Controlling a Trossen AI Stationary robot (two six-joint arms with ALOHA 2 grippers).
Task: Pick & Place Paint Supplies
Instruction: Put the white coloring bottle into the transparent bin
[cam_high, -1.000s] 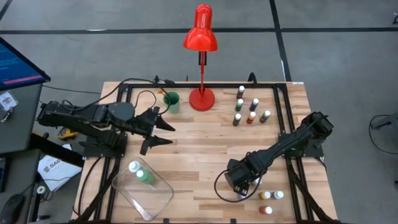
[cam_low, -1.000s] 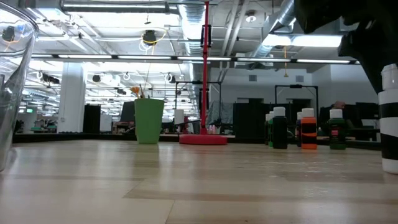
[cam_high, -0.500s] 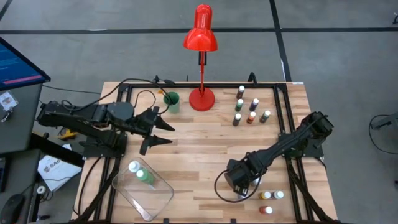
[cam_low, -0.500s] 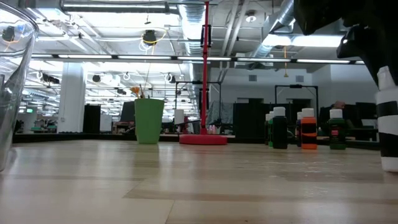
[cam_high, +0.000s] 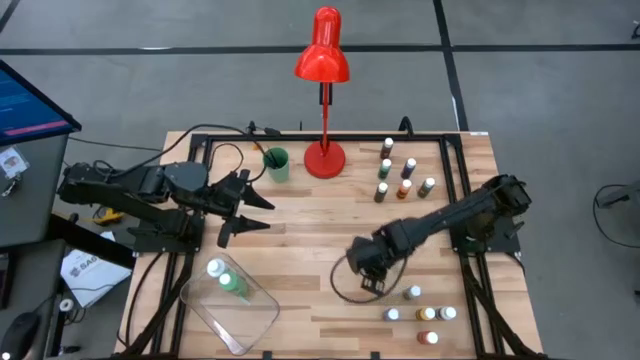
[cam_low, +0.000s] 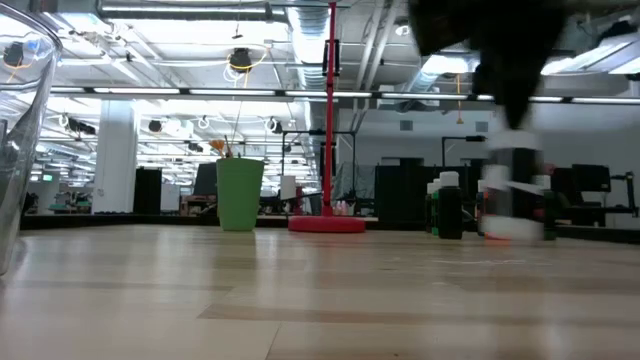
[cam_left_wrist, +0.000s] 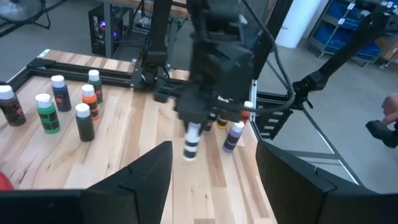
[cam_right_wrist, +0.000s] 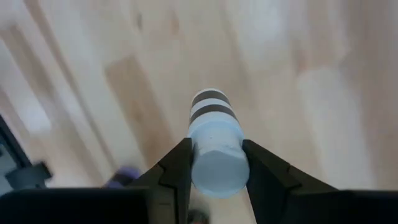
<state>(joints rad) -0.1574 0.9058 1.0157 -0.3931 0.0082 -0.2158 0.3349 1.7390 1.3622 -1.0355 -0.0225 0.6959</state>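
I will use my right gripper to set the white-capped bottle down on the bare middle boards (cam_high: 304, 260) between the red lamp and the clear tray.
My right gripper (cam_high: 368, 262) hangs over the table's middle right, shut on a small white-capped bottle with black and white bands (cam_left_wrist: 191, 140); the low view shows this bottle (cam_low: 515, 195) blurred. More paint bottles stand at the far right (cam_high: 400, 175) and at the near right (cam_high: 420, 312). A green bottle (cam_high: 232, 282) lies in the clear tray (cam_high: 250, 320). My left gripper (cam_high: 255, 210) is open above the table's left part, holding nothing. My right gripper pinches the bottle's white cap (cam_right_wrist: 199, 163) between its two fingers (cam_right_wrist: 176, 171), which come from above and point down. The bottle hangs upright below the fingers, clear of the table.
A green cup (cam_high: 276, 163) and a red lamp (cam_high: 324, 155) stand at the far middle. A black frame (cam_high: 455, 210) runs along the table's edges. A dark cable (cam_high: 345, 290) loops in the air by the right gripper.
My right gripper has gone toward the table's left and far edges and a little up. The banded bottle, which stood on the table by the near-right group, is now lifted clear and carried along. Two more bottles of that group are now uncovered.
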